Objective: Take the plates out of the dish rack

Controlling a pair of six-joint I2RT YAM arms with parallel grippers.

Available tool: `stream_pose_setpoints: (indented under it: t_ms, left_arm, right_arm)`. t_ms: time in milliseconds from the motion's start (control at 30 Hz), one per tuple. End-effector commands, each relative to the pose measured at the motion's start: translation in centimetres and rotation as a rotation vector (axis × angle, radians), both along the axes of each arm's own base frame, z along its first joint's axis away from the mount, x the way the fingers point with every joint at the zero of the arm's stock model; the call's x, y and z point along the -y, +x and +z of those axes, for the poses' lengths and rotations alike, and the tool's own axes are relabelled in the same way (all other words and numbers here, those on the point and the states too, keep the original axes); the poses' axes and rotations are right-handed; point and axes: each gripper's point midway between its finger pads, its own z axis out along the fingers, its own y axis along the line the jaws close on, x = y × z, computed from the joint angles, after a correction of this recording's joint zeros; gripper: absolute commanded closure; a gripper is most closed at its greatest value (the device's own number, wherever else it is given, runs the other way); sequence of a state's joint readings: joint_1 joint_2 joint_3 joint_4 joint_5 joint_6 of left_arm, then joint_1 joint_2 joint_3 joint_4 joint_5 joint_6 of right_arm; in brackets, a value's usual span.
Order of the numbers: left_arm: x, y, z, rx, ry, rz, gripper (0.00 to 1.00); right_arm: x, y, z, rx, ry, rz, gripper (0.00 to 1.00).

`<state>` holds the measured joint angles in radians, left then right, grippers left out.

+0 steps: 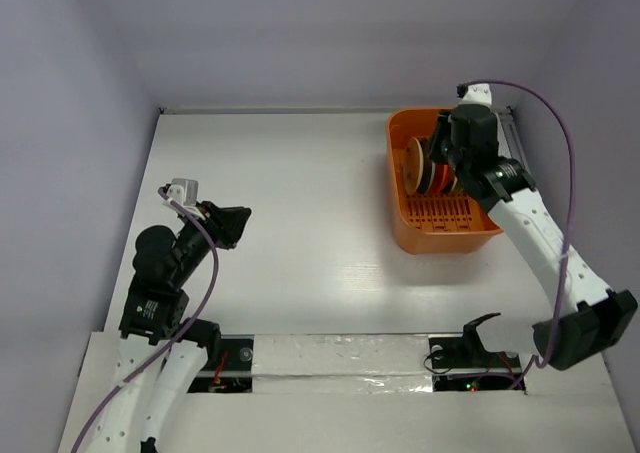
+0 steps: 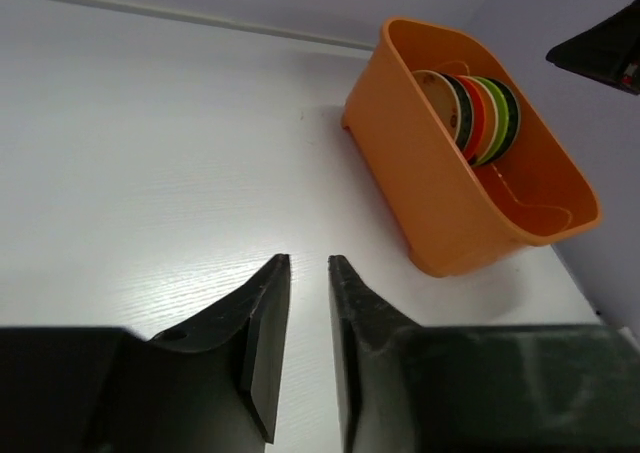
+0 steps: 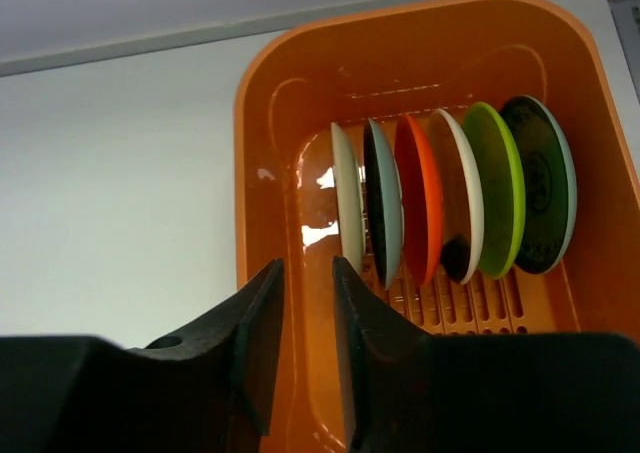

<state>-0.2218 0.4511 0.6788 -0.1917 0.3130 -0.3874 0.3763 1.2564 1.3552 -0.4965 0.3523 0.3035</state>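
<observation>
The fingers of my right gripper should next go to the tan plate's top rim (image 1: 414,163) (image 3: 353,211), beside the dark grey plate in the orange dish rack, and close there.
The orange dish rack (image 1: 445,235) stands at the back right of the table. Several plates stand on edge in it, in the right wrist view from left to right: tan (image 3: 346,198), dark grey (image 3: 381,208), red-orange (image 3: 418,208), cream (image 3: 466,208), yellow-green (image 3: 502,188) and dark teal (image 3: 542,183). My right gripper (image 3: 308,273) hovers over the rack's left wall, just left of the tan plate, jaws a little apart and empty. It shows over the plates from above (image 1: 438,145). My left gripper (image 2: 308,265) is far to the left above bare table (image 1: 236,223), slightly open and empty. The rack (image 2: 440,203) and plates (image 2: 478,113) lie ahead of it.
Grey walls close the table at the back and both sides. A taped strip with the arm bases (image 1: 330,358) runs along the near edge. The rack sits close to the right wall. A dark part of the right arm (image 2: 600,48) shows in the left wrist view.
</observation>
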Motion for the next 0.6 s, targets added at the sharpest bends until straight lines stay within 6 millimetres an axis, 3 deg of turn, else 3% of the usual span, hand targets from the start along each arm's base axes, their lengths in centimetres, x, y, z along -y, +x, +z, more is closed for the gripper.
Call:
stream_pose_setpoints:
  t_ms: [0,100,233,333,567]
  left_arm:
    - [-0.3,0.1,0.7,0.033,-0.014,0.023,0.8]
    - [-0.4,0.0,1.0,0.045,-0.016,0.029,0.68]
    - [-0.5,-0.2,1.2,0.052,-0.022,0.031,0.54]
    - [-0.3,-0.2,1.0,0.049,-0.023,0.019,0.52]
    - [-0.2,-0.4,1.2,0.055,-0.024,0.013,0.52]
  right_arm:
    - [1.2,1.8,-0.3,-0.032,-0.107,-0.079,0.64]
    - [0.7,3.2,-2.4,-0.093,-0.14,-0.068,0.61]
    - [0.5,4.6,-3.8,-0.144,-0.183,-0.081,0.61]
    - [1.1,5.5,-5.0,-0.171,-0.22,-0.131,0.61]
    - [0.4,7.7,-7.1,-0.228,-0.255,-0.134,0.62]
